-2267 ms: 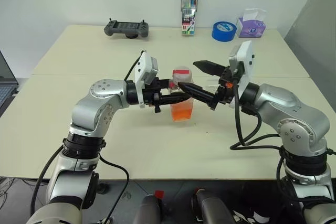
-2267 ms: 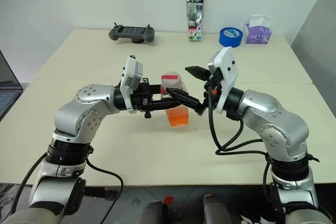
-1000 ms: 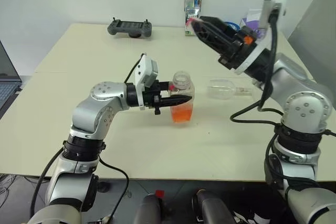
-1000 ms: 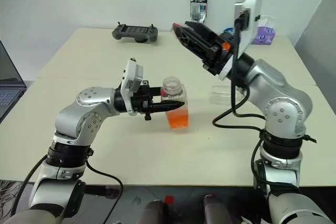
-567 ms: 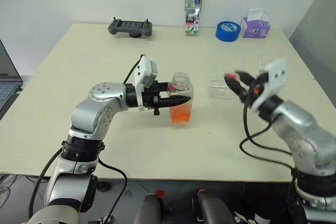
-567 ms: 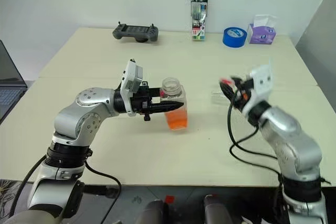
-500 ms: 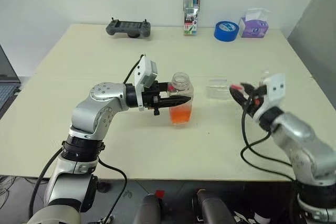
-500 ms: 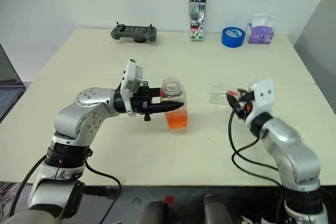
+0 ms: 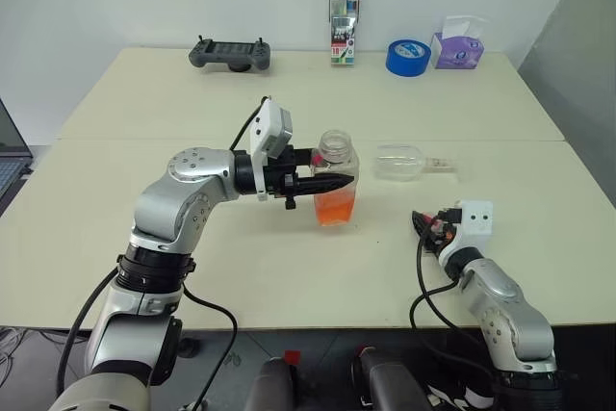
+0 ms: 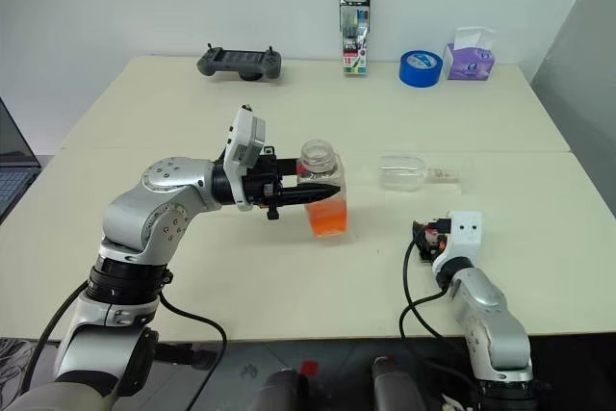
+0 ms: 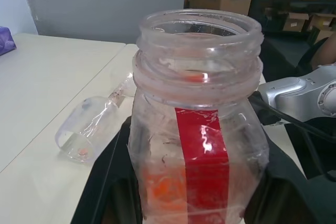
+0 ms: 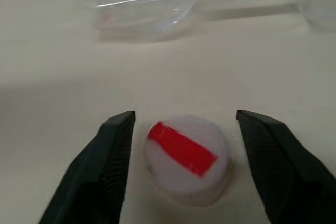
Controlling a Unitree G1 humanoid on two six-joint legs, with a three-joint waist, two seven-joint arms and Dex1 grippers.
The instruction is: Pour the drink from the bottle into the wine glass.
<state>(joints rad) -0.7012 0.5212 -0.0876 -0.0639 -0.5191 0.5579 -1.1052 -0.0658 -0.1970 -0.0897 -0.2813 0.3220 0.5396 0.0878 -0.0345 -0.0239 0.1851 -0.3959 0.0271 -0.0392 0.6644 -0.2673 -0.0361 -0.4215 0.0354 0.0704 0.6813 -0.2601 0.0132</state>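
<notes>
I should release the bottle from my left gripper upright on the bare table straight (image 9: 215, 171) in front of the game controller.
The bottle (image 9: 334, 185) is held upright above the table with its neck uncapped, and my left gripper (image 9: 342, 179) is shut on it from the left. The orange-red drink (image 9: 333, 209) fills its lower part. To its right the wine glass (image 9: 404, 162) lies on its side, empty. My right gripper (image 9: 423, 224) is low over the table near the front right. In the right wrist view its fingers (image 12: 113, 145) stand open on either side of the red-and-white cap (image 12: 186, 158), which rests on the table with a gap at each side.
Along the table's (image 9: 289, 276) far edge sit a game controller (image 9: 230, 53), a marker pack (image 9: 344, 36), a blue tape roll (image 9: 407, 56) and a purple tissue box (image 9: 459, 45). A laptop (image 9: 8, 156) edge shows at the far left.
My right arm swung down from high over the table to the front right, and its jaws opened, leaving the cap on the table. The left gripper and bottle stayed still.
</notes>
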